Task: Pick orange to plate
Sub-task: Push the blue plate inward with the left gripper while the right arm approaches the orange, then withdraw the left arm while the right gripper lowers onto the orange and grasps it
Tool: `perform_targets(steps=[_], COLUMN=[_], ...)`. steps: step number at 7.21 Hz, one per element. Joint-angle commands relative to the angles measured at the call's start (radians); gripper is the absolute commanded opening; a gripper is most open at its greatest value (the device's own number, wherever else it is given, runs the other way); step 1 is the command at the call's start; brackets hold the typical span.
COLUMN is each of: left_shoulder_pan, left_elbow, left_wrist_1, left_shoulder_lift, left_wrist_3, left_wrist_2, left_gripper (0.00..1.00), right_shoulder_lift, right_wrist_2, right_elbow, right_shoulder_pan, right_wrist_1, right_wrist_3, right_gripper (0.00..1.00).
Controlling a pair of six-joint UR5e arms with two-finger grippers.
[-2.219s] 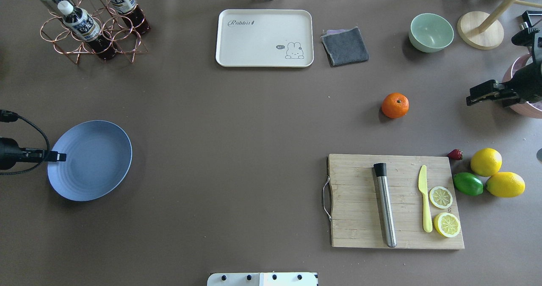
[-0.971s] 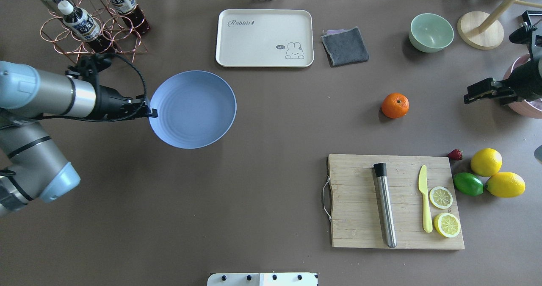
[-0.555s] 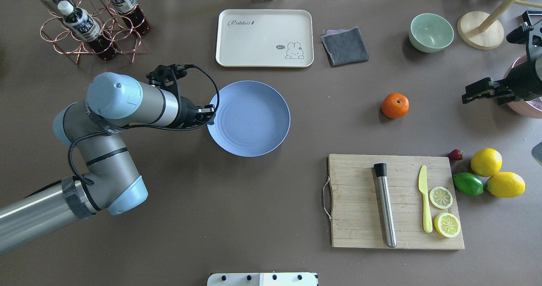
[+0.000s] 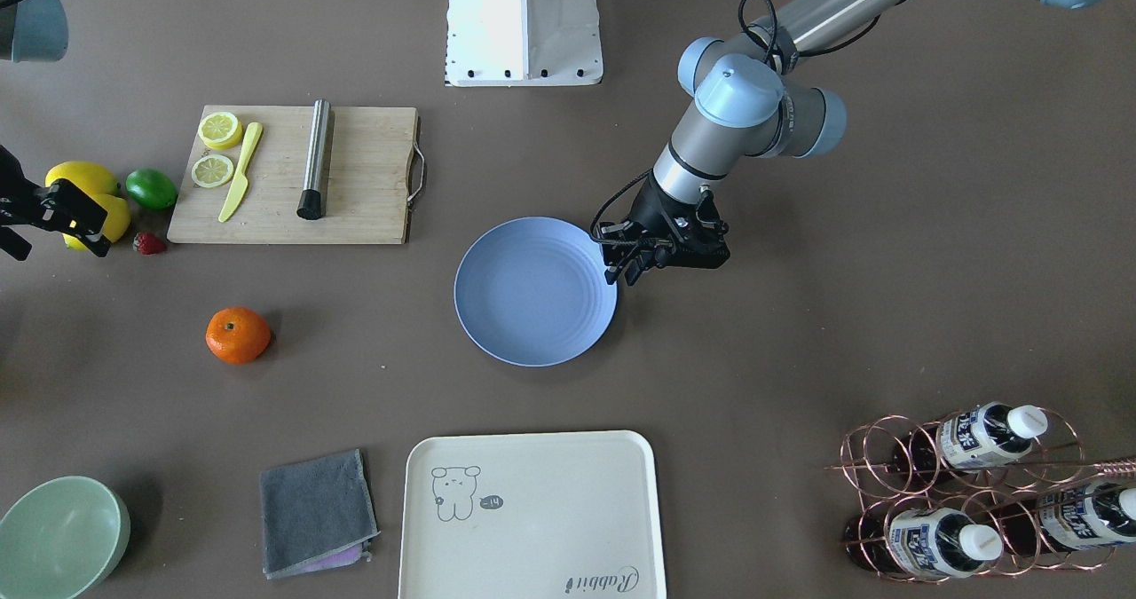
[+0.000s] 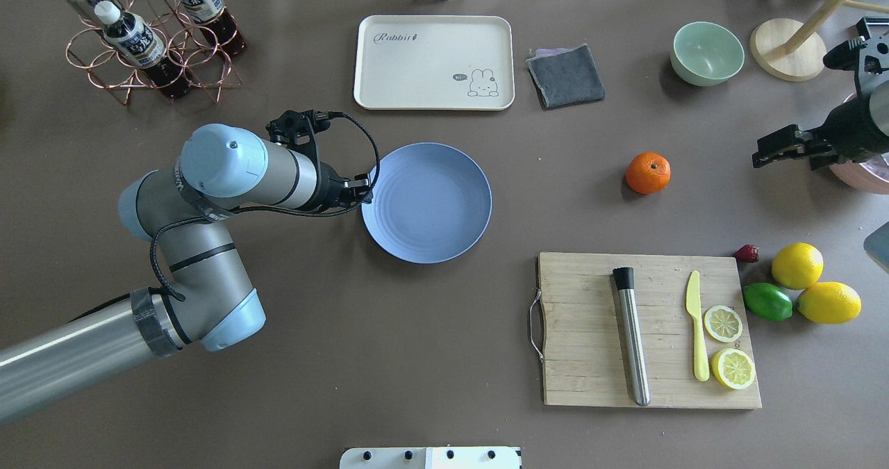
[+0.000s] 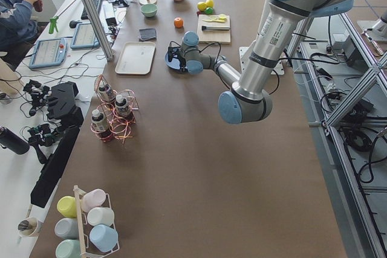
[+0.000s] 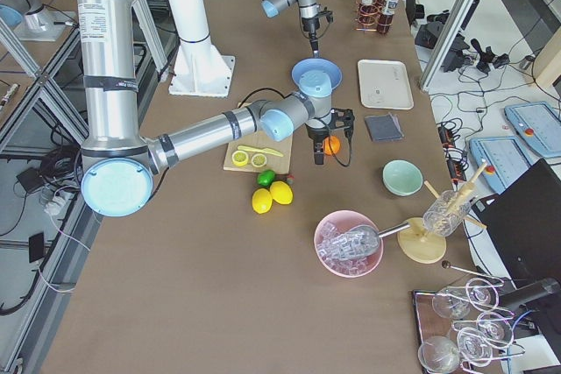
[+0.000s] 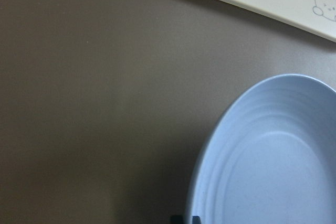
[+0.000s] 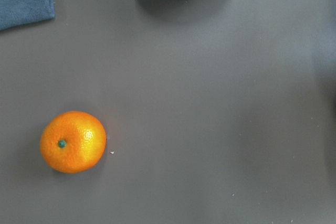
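Next, I move my right gripper to the orange between the cutting board and the grey cloth, and close it around the orange's middle [image 4: 238, 336] [image 9: 73, 142].
The orange [image 5: 648, 172] lies alone on the brown table, right of centre, and also shows in the front view as the orange [image 4: 238, 334] and low left in the right wrist view as the orange [image 9: 73, 141]. The pale-blue plate [image 5: 437, 205] sits near the table's middle. My left gripper [image 5: 366, 194] is shut on the plate's left rim, which fills the lower right of the left wrist view as the plate [image 8: 273, 166]. My right gripper [image 5: 760, 156] hovers open and empty well to the right of the orange.
A cutting board [image 5: 590, 358] with a steel tube, yellow knife and lemon slices lies front right, with two lemons [image 5: 797, 265] and a lime [image 5: 767, 301] beside it. The cream tray [image 5: 434, 62], grey cloth [image 5: 566, 75], green bowl [image 5: 707, 53] and bottle rack [image 5: 149, 38] line the far edge.
My left arm has carried the plate from the table's left edge rightward to near the middle. The right gripper has drifted slightly left. The orange has stayed put.
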Motion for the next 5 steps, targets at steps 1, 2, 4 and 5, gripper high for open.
perform_targets(steps=[1, 2, 4, 5], left_shoulder_pan=[-0.050, -0.143, -0.347, -0.485], left_elbow=[-0.057, -0.091, -0.162, -0.167], left_wrist_1=[0.009, 0.016, 0.073, 0.082], left_shoulder_lift=[0.032, 0.104, 0.271, 0.354], left_wrist_3=[0.052, 0.115, 0.411, 0.606], left_wrist_2=[-0.039, -0.126, -0.290, -0.388], left_gripper=[0.98, 0.98, 0.98, 0.98], right_shoulder_lift=[0.028, 0.052, 0.100, 0.115], right_wrist_2=[0.000, 0.000, -0.003, -0.003], right_elbow=[-0.013, -0.034, -0.075, -0.089], right_shoulder_pan=[-0.001, -0.003, -0.018, -0.024], right_wrist_1=[-0.002, -0.003, -0.008, -0.009], right_wrist_3=[0.000, 0.000, 0.002, 0.002], right_gripper=[1.00, 1.00, 1.00, 1.00])
